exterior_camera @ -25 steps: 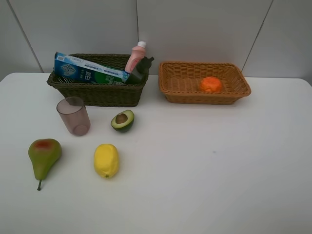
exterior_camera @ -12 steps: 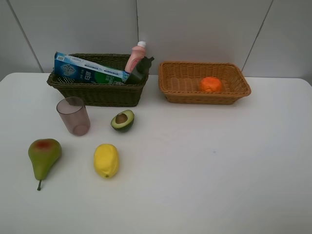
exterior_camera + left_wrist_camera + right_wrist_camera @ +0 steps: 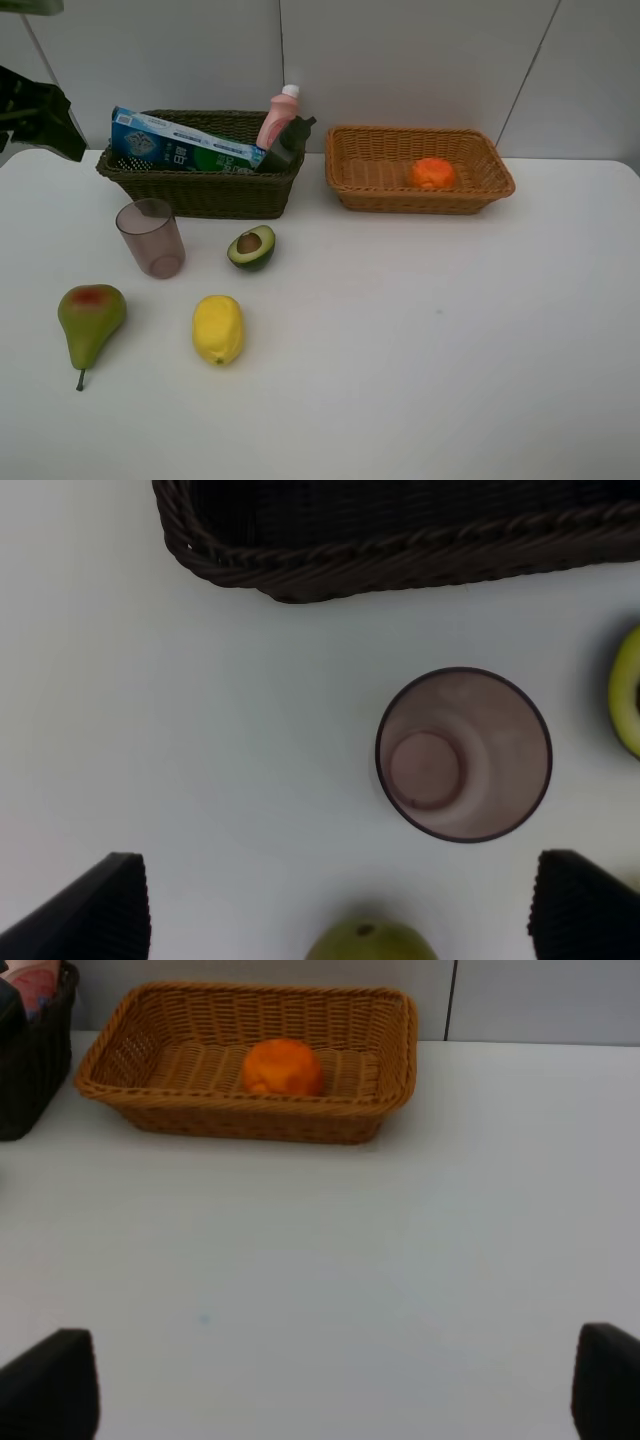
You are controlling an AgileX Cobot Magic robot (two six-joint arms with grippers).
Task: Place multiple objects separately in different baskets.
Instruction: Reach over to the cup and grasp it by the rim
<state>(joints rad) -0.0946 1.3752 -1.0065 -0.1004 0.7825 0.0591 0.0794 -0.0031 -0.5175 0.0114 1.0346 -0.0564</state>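
I will lower my left gripper next and grab the rim of the mauve cup (image 3: pixel 120 223) (image 3: pixel 380 765) on the side away from the halved avocado.
The dark olive basket (image 3: pixel 210 192) holds the toothpaste box (image 3: pixel 180 145), the pink bottle (image 3: pixel 278 118) and the dark bottle (image 3: pixel 290 143). The tan basket (image 3: pixel 370 185) holds the orange (image 3: pixel 433 173). On the table stand the mauve cup (image 3: pixel 150 238), halved avocado (image 3: pixel 251 247), lemon (image 3: pixel 218 329) and pear (image 3: pixel 90 318). My left arm (image 3: pixel 40 115) shows at the far left. My left gripper (image 3: pixel 342 908) is open and empty, high above the cup (image 3: pixel 463 755) and the pear (image 3: pixel 370 945). My right gripper (image 3: pixel 330 1385) is open and empty, well short of the tan basket (image 3: pixel 150 1100).
The dark basket's corner (image 3: pixel 260 570) lies beyond the cup in the left wrist view. The avocado's edge (image 3: pixel 628 690) shows beside the cup. White wall panels (image 3: pixel 400 60) stand behind the baskets. White table (image 3: pixel 450 330) stretches to the right of the fruit.
My left arm has come into the exterior view at the upper left. Nothing on the table has moved.
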